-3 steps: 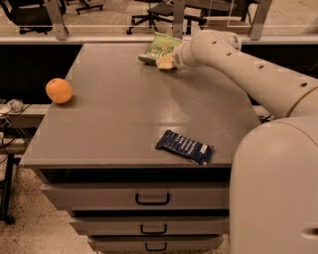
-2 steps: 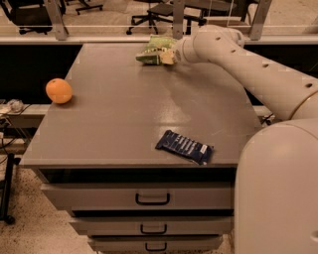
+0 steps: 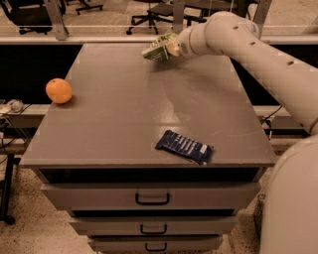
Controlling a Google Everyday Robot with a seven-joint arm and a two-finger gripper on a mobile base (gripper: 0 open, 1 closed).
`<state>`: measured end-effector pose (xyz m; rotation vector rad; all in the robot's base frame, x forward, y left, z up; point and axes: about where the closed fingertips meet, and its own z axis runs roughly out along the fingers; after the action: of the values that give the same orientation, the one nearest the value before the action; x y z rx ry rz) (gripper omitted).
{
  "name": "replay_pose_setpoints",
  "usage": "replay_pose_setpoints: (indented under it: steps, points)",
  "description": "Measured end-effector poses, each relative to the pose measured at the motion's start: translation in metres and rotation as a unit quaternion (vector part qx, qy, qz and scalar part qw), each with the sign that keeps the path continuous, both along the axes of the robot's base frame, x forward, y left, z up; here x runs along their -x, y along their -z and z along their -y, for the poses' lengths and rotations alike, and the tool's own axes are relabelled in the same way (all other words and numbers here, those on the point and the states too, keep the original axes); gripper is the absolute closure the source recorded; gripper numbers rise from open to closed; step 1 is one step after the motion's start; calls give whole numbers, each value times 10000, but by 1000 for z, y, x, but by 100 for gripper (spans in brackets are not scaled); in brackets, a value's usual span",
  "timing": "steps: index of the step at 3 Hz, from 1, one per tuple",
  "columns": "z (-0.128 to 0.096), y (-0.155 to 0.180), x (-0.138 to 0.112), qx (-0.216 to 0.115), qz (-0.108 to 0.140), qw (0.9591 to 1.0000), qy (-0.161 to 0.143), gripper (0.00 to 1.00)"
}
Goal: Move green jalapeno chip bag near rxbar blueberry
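My gripper is going to let go of the green jalapeno chip bag on the grey tabletop (image 3: 189, 111), at a spot just behind the rxbar blueberry. The bag is now lifted off the tabletop.
The green jalapeno chip bag (image 3: 159, 48) is held at the far middle of the grey tabletop (image 3: 124, 119), lifted off the surface. My gripper (image 3: 174, 47) is shut on the bag's right end, with the white arm reaching in from the right. The rxbar blueberry (image 3: 184, 147), a dark navy bar with white lettering, lies flat near the table's front edge, right of centre, well apart from the bag.
A round orange fruit (image 3: 58, 91) sits at the table's left edge. Drawers (image 3: 151, 198) with dark handles are below the front edge. Office chairs (image 3: 149, 12) stand on the floor behind the table. My robot's body (image 3: 293, 198) fills the lower right.
The gripper has lifted the green bag off the far part of the table and raised it slightly. The bar and the orange have not moved.
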<state>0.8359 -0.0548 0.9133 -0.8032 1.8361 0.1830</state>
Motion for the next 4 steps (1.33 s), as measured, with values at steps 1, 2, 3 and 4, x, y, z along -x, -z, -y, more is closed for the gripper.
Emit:
replay_pose_setpoints:
  steps: [1,2,3,4]
  points:
    - [12,-9,42,-16,-105,9978,-649,100]
    - [32,-7,87,-225,-176,9916,-1260,100]
    - [53,-12,134,-337,-163,9811,-1901,100]
    - [73,-11,181,-337,-251,9680,-2473,100]
